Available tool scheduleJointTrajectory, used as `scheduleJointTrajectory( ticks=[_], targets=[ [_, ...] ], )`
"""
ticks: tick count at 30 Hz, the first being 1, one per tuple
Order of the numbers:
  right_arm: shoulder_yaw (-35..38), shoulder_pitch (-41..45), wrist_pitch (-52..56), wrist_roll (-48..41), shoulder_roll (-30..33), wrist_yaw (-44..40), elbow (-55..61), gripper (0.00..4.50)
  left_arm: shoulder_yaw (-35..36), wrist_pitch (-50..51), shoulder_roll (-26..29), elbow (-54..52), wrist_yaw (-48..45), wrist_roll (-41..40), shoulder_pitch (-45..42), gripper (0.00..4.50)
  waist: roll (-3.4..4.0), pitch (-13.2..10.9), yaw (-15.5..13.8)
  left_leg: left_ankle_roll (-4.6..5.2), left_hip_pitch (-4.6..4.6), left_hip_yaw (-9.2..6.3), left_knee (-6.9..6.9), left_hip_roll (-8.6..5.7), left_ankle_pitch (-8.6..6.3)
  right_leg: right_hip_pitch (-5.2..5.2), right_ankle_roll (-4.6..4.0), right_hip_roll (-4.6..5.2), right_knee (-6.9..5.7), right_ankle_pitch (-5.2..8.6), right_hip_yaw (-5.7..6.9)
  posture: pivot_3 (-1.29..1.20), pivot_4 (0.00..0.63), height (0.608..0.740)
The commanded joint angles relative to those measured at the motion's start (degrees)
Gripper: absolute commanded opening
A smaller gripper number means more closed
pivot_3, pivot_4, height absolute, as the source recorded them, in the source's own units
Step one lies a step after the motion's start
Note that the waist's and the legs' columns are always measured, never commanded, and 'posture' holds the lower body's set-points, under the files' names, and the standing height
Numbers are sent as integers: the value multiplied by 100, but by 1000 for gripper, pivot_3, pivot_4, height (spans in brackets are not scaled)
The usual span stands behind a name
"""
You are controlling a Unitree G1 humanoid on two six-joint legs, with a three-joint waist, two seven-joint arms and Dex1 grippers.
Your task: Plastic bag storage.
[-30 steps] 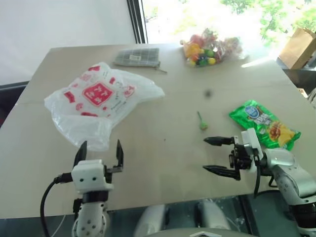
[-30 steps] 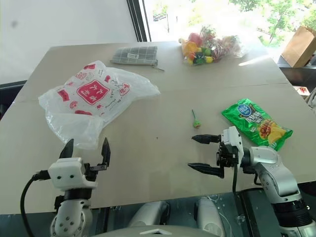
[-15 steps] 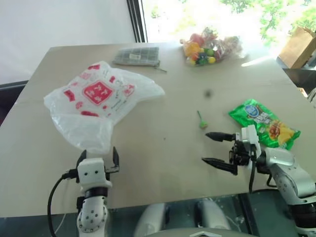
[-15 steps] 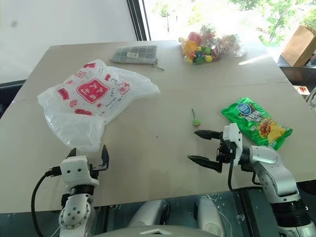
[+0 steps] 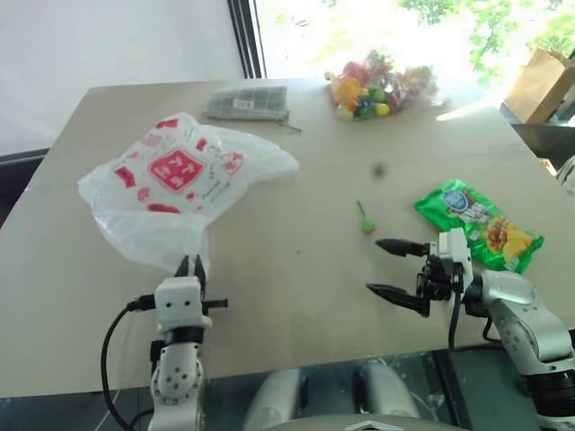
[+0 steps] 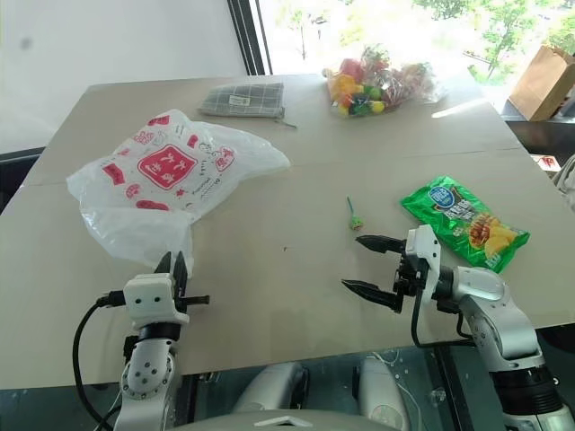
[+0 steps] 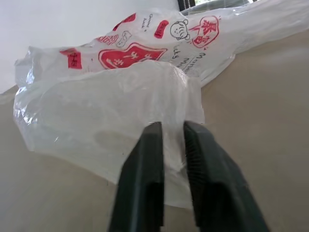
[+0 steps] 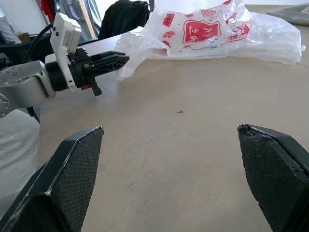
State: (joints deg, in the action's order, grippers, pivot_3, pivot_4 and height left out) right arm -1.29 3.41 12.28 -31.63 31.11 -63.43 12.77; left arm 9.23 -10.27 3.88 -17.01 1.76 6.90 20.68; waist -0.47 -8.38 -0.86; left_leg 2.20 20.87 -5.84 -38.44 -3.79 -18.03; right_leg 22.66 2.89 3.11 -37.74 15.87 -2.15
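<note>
Next, I open my left gripper and pinch just the upper film's edge [image 7: 175,133] before lifting the bag's opening, because the plastic bag's near end hangs past my left gripper's fingers.
The plastic bag [image 5: 184,184], thin, translucent white with red prints, lies crumpled on the left half of the tan table [image 5: 296,269]. My left gripper [image 5: 191,266] points forward at the bag's near edge. In the left wrist view its fingers [image 7: 145,159] stand almost together with a fold of the bag's film [image 7: 106,121] pinched between them. My right gripper [image 5: 386,267] hovers low over the table's right front, pointing left, open wide with nothing between its fingers [image 8: 72,174]. It is well apart from the bag.
A shiny green snack packet [image 5: 476,223] lies just behind the right gripper. A small green sweet on a stick [image 5: 367,222] sits mid-table. At the far edge are a grey checked pouch [image 5: 250,101] and a clear bag of colourful items [image 5: 377,85]. A brown paper bag [image 5: 539,85] stands beyond the table.
My left gripper moved forward and down to the bag's near edge, and its fingers went from wide open to shut on the film. The right gripper stayed open and nearly still.
</note>
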Motion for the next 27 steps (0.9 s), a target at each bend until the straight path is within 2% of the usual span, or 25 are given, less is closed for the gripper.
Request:
scheduleJointTrajectory(
  ticks=[1,6,10,13,15,16,17,20,21,27],
  targets=[
    [130,139,-148,24,-10,31,-31,4500,118,29,0,-135,87,-53,16,24,0,0,1,0,0,0,0,0,0,0,0,0,-1,0,-1,0,150,740],
    [118,685,-637,836,-248,790,-804,4500,135,12,-42,-196,27,-277,13,24,0,0,12,-2,-5,4,-2,-1,1,0,0,0,-8,0,-4,0,150,740],
    [168,893,-655,908,-440,1086,-983,4500,57,-144,-59,-267,-21,-280,130,24,0,0,6,-9,-3,4,-1,0,6,9,0,-3,-13,0,-6,0,150,740],
    [128,795,-759,877,-438,961,-959,4500,9,-325,-30,-368,-114,-298,216,852,0,0,-7,-9,1,4,-1,-2,5,8,0,0,-9,0,-6,0,150,740],
    [123,708,-770,767,-448,860,-867,4500,47,-271,-72,-441,-26,-221,273,1809,-1,0,0,-8,1,4,-1,-3,5,7,0,1,-8,0,-7,0,150,740],
    [129,682,-772,709,-455,814,-826,4500,75,-213,-104,-464,24,-216,291,2082,0,0,3,-8,1,4,-1,-2,5,7,0,0,-8,0,-8,0,150,740],
    [142,643,-715,559,-450,702,-737,4500,82,-121,-104,-484,26,-222,305,2681,0,0,6,-8,0,4,-1,-2,5,8,0,-1,-9,0,-8,0,150,740],
    [159,555,-480,189,-379,413,-515,4500,77,83,-63,-532,20,-165,316,3993,1,0,17,-9,-2,4,0,0,5,8,0,-2,-13,0,-8,0,150,740],
    [135,502,-397,99,-297,270,-431,4500,59,167,-48,-525,-3,-168,289,4281,1,0,18,-9,-2,4,0,1,5,8,0,-4,-13,0,-9,0,150,740],
    [36,416,-308,88,-49,-3,-233,4500,-74,821,2,-469,-130,-203,12,4281,0,0,3,-8,-2,4,-1,-1,5,6,0,-1,-13,0,-6,0,150,740]
  ],
)
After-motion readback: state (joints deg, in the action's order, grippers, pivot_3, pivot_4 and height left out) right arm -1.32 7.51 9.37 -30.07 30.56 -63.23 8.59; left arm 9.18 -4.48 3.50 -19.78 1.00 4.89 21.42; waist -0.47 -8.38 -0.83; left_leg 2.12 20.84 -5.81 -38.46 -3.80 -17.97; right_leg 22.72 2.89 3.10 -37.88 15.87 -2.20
